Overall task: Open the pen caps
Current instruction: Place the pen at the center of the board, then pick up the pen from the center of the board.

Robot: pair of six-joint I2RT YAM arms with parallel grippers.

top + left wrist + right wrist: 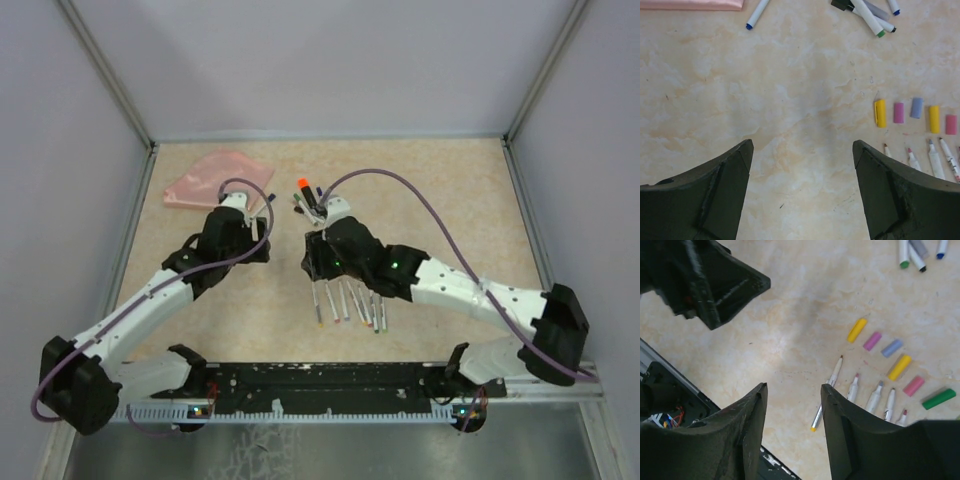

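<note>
My left gripper closes next on the white body [265,204] of the blue-tipped pen next to the pink pouch, just under the pen's cap.
Loose pen caps lie in a row on the table: yellow [880,113], pink [898,112], pale blue [916,107], yellow [934,119] and pink [951,124]. The right wrist view adds a green cap [938,399]. Uncapped pens [876,396] lie side by side just below them, one with a yellow end [826,399]. Capped pens [867,15] rest farther back, one with an orange cap [303,183]. My left gripper [802,145] stands open over bare table left of the caps. My right gripper [793,387] is open and empty, beside the uncapped pens.
A pink flat pouch [215,178] lies at the back left, with a blue-tipped pen [757,14] next to it. The black rail [330,380] runs along the near edge. The two wrists hang close together at mid-table, and the left gripper [715,280] shows in the right wrist view.
</note>
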